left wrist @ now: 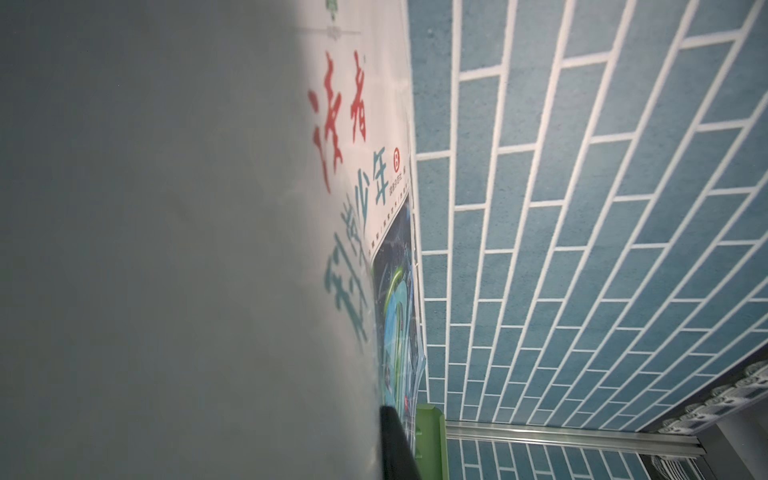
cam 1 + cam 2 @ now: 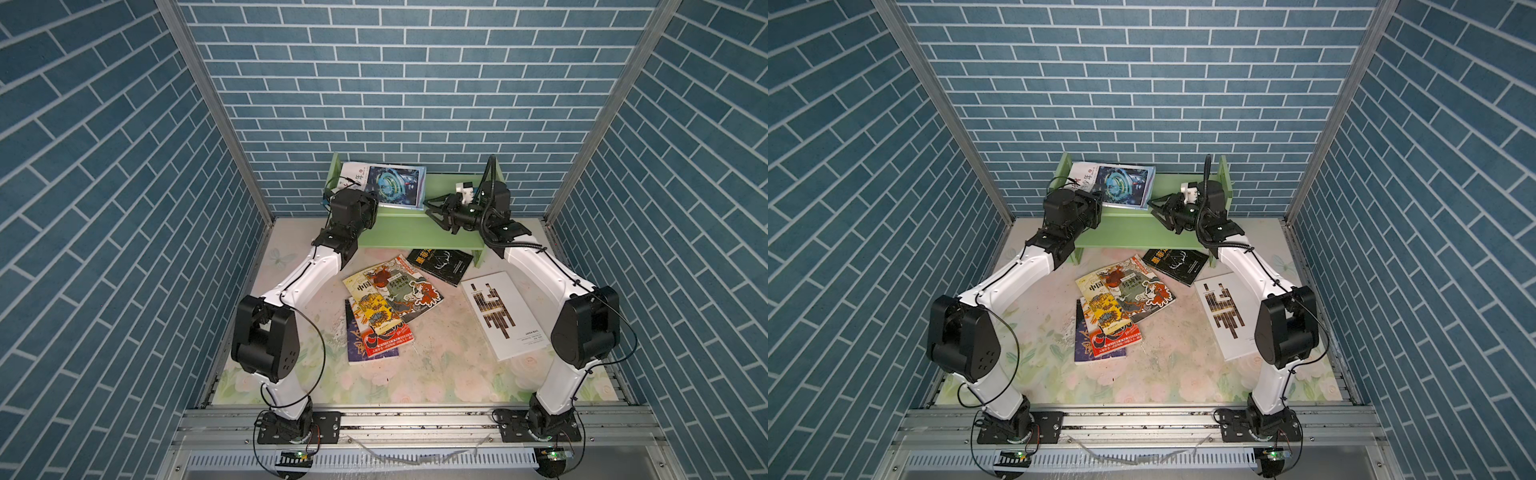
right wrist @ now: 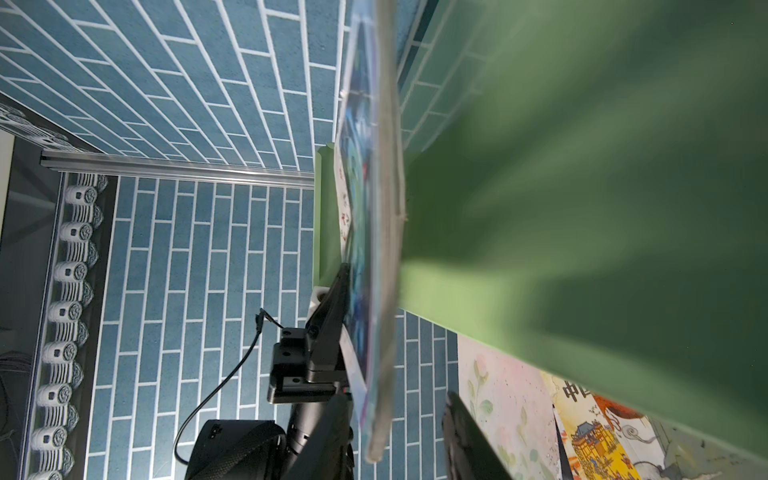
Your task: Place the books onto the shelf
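The book's white title part has my left gripper lying across it, so my right gripper needs to grab the book's free lower corner (image 2: 421, 208) before my left gripper backs away.
On the upper tier of the light-green shelf (image 2: 395, 232) a book (image 2: 395, 187) with a white title band and a blue picture lies flat, cover up. My left gripper (image 2: 1094, 208) is shut on its left end; one finger (image 1: 395, 440) lies against the cover. My right gripper (image 2: 434, 210) is open at the book's right end (image 3: 386, 291), its fingers apart on either side. Other books lie flat on the table: a black one (image 2: 442, 262), a white one with dark bars (image 2: 505, 316) and several overlapping colourful ones (image 2: 409, 291).
Blue brick-pattern walls (image 2: 374, 83) close in the back and both sides. The shelf's right side panel (image 2: 478, 253) stands just beside my right forearm. The black book's far end lies under the shelf's front edge. A metal rail (image 2: 415, 424) runs along the table's front.
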`<state>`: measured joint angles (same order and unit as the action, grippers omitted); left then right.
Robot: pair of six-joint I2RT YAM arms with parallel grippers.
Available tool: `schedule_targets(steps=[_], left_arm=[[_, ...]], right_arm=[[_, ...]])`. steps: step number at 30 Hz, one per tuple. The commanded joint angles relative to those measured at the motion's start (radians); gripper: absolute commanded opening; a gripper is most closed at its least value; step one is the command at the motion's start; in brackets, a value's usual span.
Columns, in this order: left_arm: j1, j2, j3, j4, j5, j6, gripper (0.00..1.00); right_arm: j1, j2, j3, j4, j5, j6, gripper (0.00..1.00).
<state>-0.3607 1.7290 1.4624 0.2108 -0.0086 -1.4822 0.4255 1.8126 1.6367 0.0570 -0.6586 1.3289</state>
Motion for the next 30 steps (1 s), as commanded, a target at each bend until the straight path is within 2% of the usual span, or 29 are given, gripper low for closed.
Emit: schedule_targets(steps=[1,7,14,18,28,30], left_arm=[[-0.017,-0.010,0.001,-0.006,-0.044,-0.032,0.00],[-0.036,-0.027,-0.049,0.000,-0.107,-0.047,0.00],[-0.038,-0.044,-0.108,0.046,-0.183,-0.079,0.00],[-0.039,-0.031,-0.096,0.053,-0.179,-0.081,0.00],[-0.039,-0.054,-0.110,0.005,-0.188,-0.081,0.25],[-0.039,-0.061,-0.120,0.006,-0.185,-0.079,0.36]], right_arm=[[0.007,0.015,0.053,-0.054,0.042,-0.041,0.39],[0.011,0.046,0.114,-0.139,0.071,-0.080,0.39],[0.037,0.045,0.114,-0.259,0.132,-0.133,0.38],[0.045,0.031,0.109,-0.312,0.163,-0.174,0.38],[0.046,0.074,0.151,-0.297,0.142,-0.175,0.36],[0.046,0.087,0.167,-0.296,0.141,-0.173,0.35]])
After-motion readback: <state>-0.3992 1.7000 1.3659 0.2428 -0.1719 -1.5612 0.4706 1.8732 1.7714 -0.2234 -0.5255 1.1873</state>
